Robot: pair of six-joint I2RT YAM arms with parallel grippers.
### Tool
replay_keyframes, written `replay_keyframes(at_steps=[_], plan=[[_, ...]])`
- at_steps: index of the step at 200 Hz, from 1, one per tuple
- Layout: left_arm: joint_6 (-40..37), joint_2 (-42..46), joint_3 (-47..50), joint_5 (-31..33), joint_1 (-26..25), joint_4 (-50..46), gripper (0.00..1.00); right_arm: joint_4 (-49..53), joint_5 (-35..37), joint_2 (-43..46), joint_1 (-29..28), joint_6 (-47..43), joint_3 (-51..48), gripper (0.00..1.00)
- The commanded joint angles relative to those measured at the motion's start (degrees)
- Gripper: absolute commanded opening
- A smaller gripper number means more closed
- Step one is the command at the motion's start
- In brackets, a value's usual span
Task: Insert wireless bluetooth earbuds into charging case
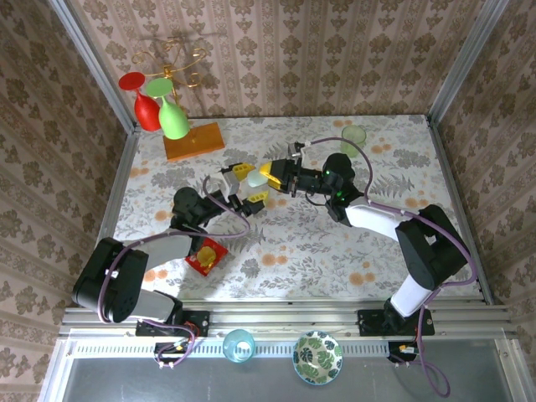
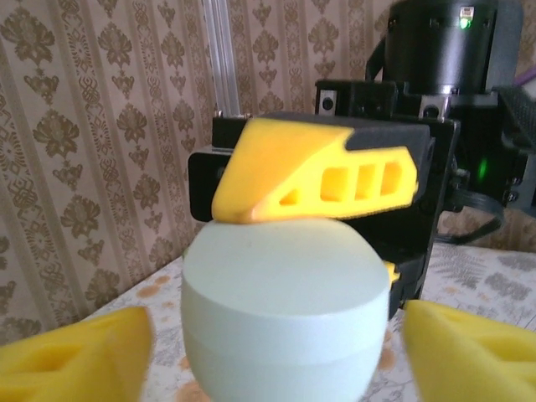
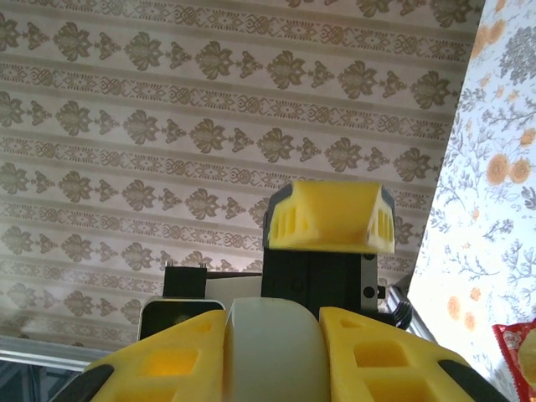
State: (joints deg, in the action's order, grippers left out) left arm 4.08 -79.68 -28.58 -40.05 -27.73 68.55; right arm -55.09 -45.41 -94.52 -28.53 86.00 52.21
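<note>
The charging case, now held up above the table's middle, will rest on the table (image 1: 298,212) between green cup and red packet once my right gripper releases it.
A pale green oval charging case (image 1: 255,177) is held up above the middle of the table, its lid closed along a seam (image 2: 285,310). My right gripper (image 1: 268,175) is shut on it, with a yellow finger on each side of the case (image 3: 272,343) in the right wrist view. My left gripper (image 1: 249,185) is open around the same case, and its fingers (image 2: 84,352) stand apart from the case's sides. One right finger (image 2: 310,176) lies over the top of the case. The earbuds are out of view.
A stand with red and green wine glasses (image 1: 159,109) on an orange base (image 1: 194,141) is at the back left. A green cup (image 1: 353,135) sits back right. A red packet (image 1: 206,255) lies near the left arm. A cup (image 1: 239,345) and bowl (image 1: 317,356) sit below the rail.
</note>
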Motion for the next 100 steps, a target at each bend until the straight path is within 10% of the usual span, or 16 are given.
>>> replay_keyframes(at_steps=[1,100], plan=[[-3.38,2.70,0.26,0.70,-0.05,-4.23,0.91,1.47,2.18,0.91,1.52,-2.77,-1.27,0.19],[-19.23,10.35,1.76,5.49,-6.24,-37.43,1.00,32.01,19.60,1.27,6.98,-24.39,-5.92,0.20]])
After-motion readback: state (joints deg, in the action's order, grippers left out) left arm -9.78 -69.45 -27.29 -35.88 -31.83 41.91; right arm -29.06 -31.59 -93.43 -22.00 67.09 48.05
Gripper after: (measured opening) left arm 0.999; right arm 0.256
